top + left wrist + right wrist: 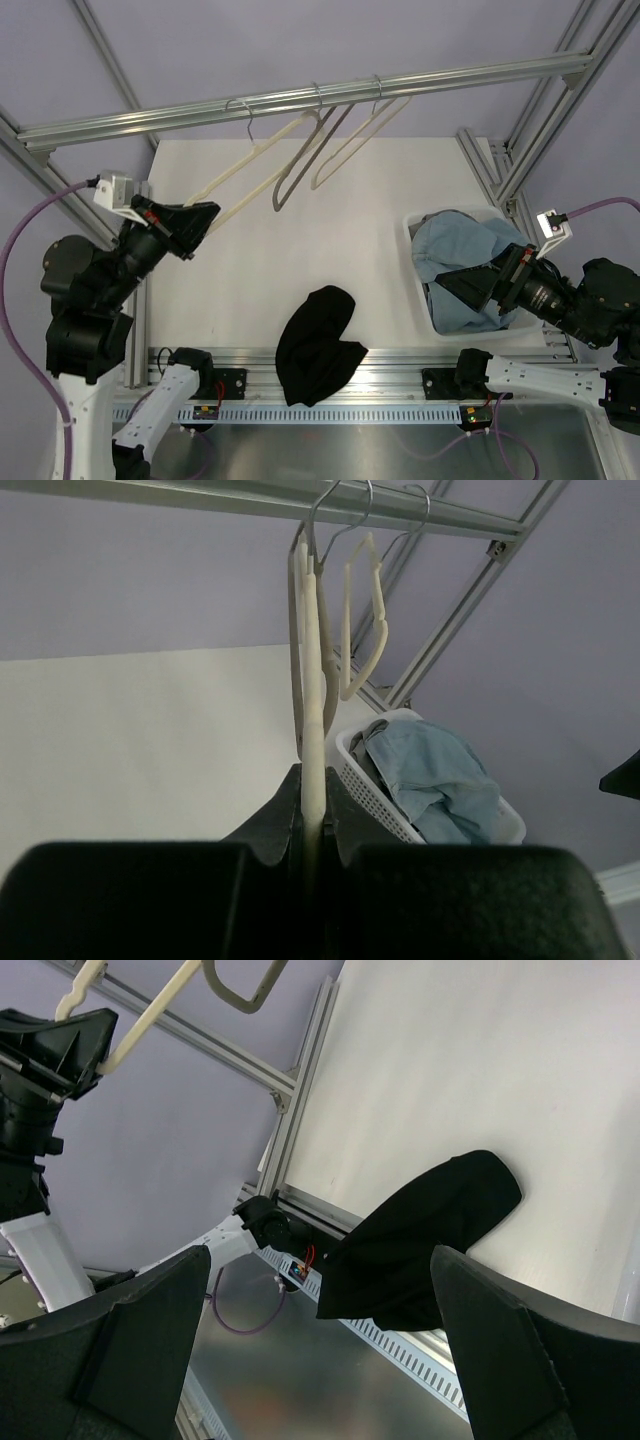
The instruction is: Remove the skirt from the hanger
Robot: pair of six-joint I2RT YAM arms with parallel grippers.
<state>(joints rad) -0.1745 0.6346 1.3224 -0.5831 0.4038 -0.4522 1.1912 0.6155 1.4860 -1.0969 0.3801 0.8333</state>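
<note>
Next, my left gripper lets go of the cream hanger below the metal rail, beside the grey-taupe hanger [270,158].
No dark grey pleated skirt shows in any view. The grey-taupe hanger [276,200] hangs bare on the rail between two cream hangers. My left gripper [205,215] is shut on the lower arm of the left cream hanger [250,190]. In the left wrist view that cream bar [312,680] runs straight between the closed jaws of the left gripper [312,810]. My right gripper [478,288] is open and empty above the basket. In the right wrist view its fingers [140,1350] stand wide apart.
A plain black garment [320,345] lies on the table at the near edge, partly over the front rail; it also shows in the right wrist view [420,1240]. A white basket [412,225] at the right holds light blue jeans [455,245]. The metal rail [300,100] crosses overhead.
</note>
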